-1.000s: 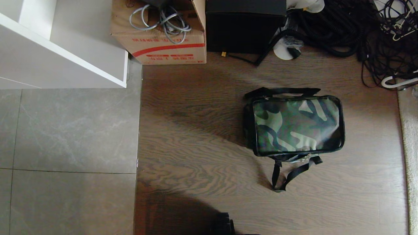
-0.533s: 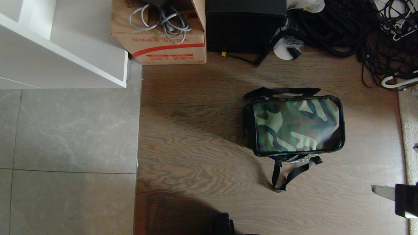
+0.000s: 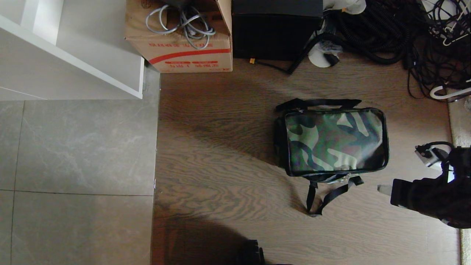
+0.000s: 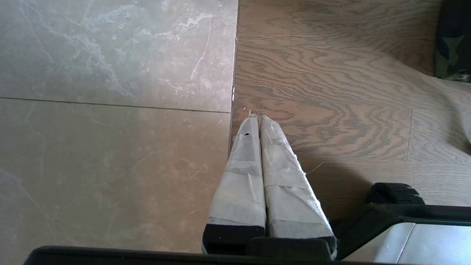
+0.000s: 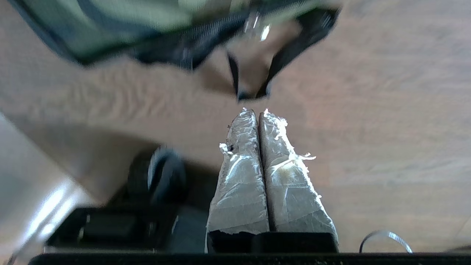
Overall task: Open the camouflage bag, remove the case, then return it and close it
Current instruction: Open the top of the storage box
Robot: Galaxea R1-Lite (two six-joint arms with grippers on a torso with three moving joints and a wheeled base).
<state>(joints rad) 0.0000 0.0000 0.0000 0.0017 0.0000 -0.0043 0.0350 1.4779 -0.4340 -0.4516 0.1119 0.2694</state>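
Observation:
My right gripper needs to next move to the camouflage bag's metal zipper pull (image 3: 344, 179) (image 5: 265, 32), which is on the near side of the bag above the black strap loop, and close on it there.
The camouflage bag (image 3: 335, 141) lies zipped shut on the wooden floor, right of centre, with a black strap loop (image 3: 323, 198) trailing off its near side. The case is hidden. My right gripper (image 3: 382, 189) hangs shut and empty at the right edge, just beyond the bag's near right corner, apart from it. In the right wrist view the taped gripper (image 5: 257, 112) sits short of the strap loop (image 5: 250, 94), with the bag (image 5: 121, 22) further off. My left gripper (image 4: 256, 117) is shut and empty, parked over the seam between tile and wood; a corner of the bag (image 4: 454, 44) shows there.
A cardboard box (image 3: 180, 36) with cables, a black cube-shaped box (image 3: 276, 29) and a tangle of black cables (image 3: 404, 33) line the far side. A white shelf unit (image 3: 66, 48) stands far left above grey tiles (image 3: 77, 154). A pale rug (image 3: 461, 147) borders the right.
My right arm has swung into the head view from the lower right edge, descending toward the bag's near right corner. The bag has not moved, and the gripper stays shut.

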